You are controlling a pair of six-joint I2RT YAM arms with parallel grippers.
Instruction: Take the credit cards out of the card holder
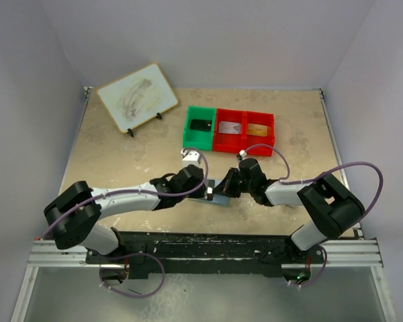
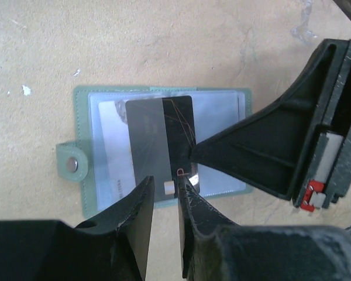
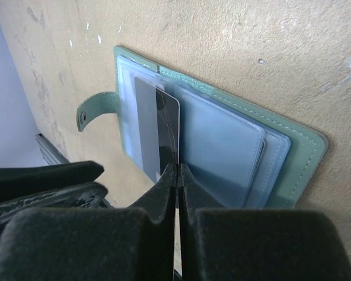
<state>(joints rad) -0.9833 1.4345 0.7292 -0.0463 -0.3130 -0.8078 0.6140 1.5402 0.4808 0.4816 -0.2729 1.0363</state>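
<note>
The right gripper's shut fingers only meet the dark card's raised edge, so it should open and pinch that edge [image 3: 177, 153] deeper before it pulls the card out.
The card holder [image 2: 82, 117] lies open and flat on the table, grey-green outside with pale blue-grey panels [image 3: 222, 140] inside. A dark credit card [image 2: 164, 134] sticks partly out of its left pocket, over a pale card [image 2: 114, 146]. My left gripper [image 2: 165, 181] is narrowly open, its tips at the dark card's near edge without clamping it. My right gripper [image 3: 176, 168] is shut, and its pointed tips pinch the dark card's edge near the fold. In the top view both grippers, left [image 1: 205, 191] and right [image 1: 223, 186], meet over the holder [image 1: 219, 196].
A green bin [image 1: 188, 127] holding a black card and a red double bin [image 1: 245, 142] holding a silver and a gold card stand behind the holder. A pale board [image 1: 138, 97] leans at the back left. The holder's snap strap [image 2: 73, 164] points left.
</note>
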